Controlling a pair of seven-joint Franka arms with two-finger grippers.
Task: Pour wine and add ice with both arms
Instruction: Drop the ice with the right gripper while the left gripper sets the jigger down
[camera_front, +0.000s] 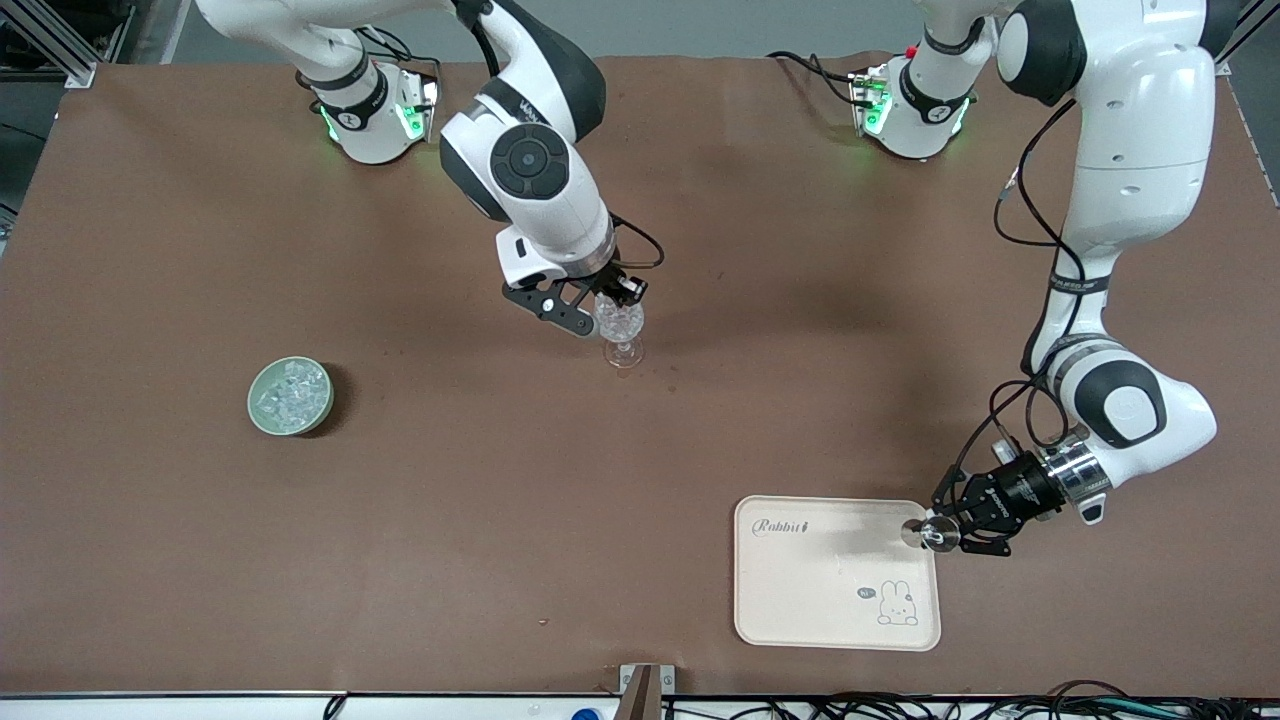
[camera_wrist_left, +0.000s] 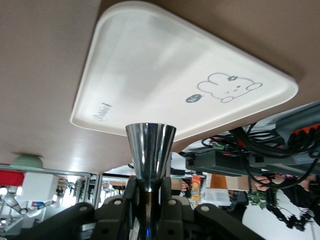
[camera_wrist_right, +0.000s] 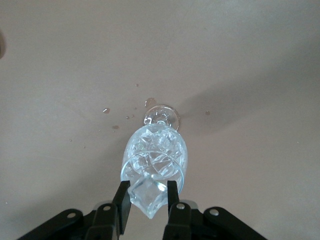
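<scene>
My left gripper is going to let go of the steel cup on the cream tray (camera_front: 866, 571) (camera_wrist_left: 172, 91), beside the grey oval near the rabbit drawing.
A clear stemmed glass (camera_front: 623, 340) stands mid-table with ice in its bowl (camera_wrist_right: 156, 152). My right gripper (camera_front: 612, 303) hangs just over its rim, shut on one clear ice cube (camera_wrist_right: 150, 196) pinched between its fingers (camera_wrist_right: 121, 200). A pale green bowl (camera_front: 290, 397) holding more ice sits toward the right arm's end, nearer the front camera. My left gripper (camera_front: 942, 535) is shut on the narrow stem of a shiny steel cone-shaped cup (camera_wrist_left: 150, 145), held upright over the edge of the cream tray (camera_front: 800, 585). Wine is out of view.
The cream tray (camera_wrist_left: 150, 65) carries a rabbit drawing and nothing else. Small droplets (camera_wrist_right: 106, 110) dot the brown table beside the glass foot. Cables run along the table's front edge (camera_front: 900, 705).
</scene>
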